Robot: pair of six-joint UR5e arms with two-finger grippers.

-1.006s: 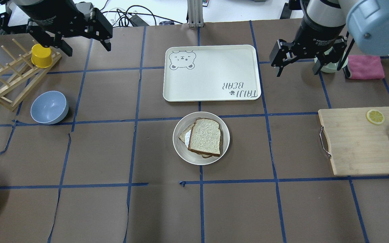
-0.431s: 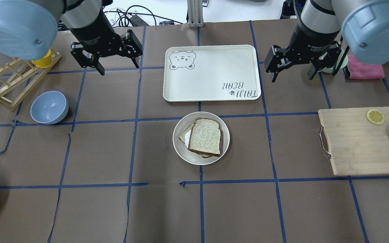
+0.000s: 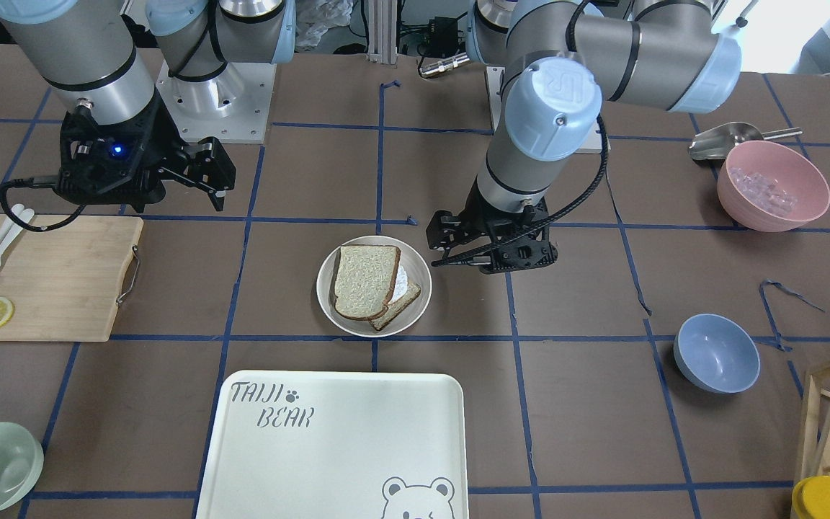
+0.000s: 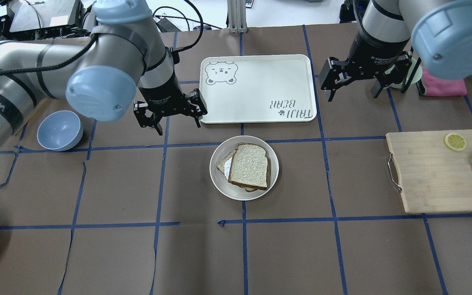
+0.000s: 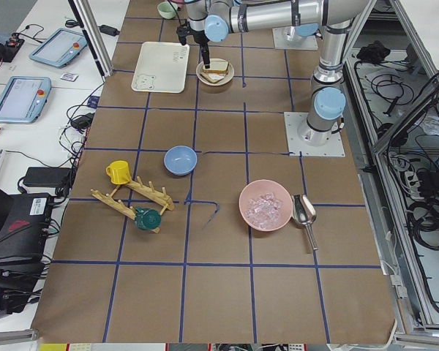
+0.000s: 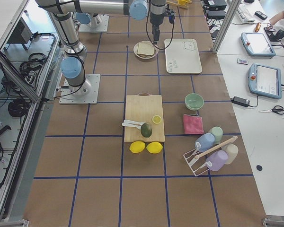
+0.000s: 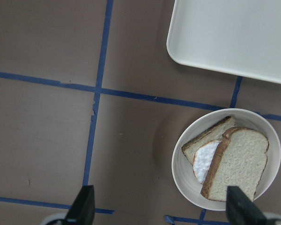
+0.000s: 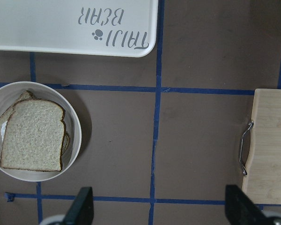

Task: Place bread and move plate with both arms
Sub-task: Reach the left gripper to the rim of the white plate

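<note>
Next, my left gripper goes next to the cream plate's rim [image 3: 430, 275] [image 7: 173, 164]. It should close there, beside the second slice's corner and the egg white.
The bread [image 4: 249, 166] lies on top of a second slice with egg white showing under it, both on the round cream plate [image 4: 216, 177] at the table's middle. My left gripper [image 4: 178, 123] is open and empty, hovering left of and beyond the plate, by the tray's near-left corner. My right gripper [image 4: 352, 93] is open and empty, above the table right of the tray. The left wrist view shows the plate [image 7: 181, 180] and the bread [image 7: 236, 164] at lower right; the right wrist view shows the plate [image 8: 77, 127] and the bread [image 8: 33, 140] at lower left.
The cream bear-print tray [image 4: 256, 88] lies just beyond the plate. A wooden cutting board [image 4: 432, 172] with a lemon slice and cutlery is at the right. A blue bowl [image 4: 60, 130] sits at the left, a pink cloth [image 4: 443, 81] at the far right.
My left arm has swung from the far-left back corner rightward and nearer, to beside the tray's corner. My right gripper has shifted slightly left. Plate and bread have not moved.
</note>
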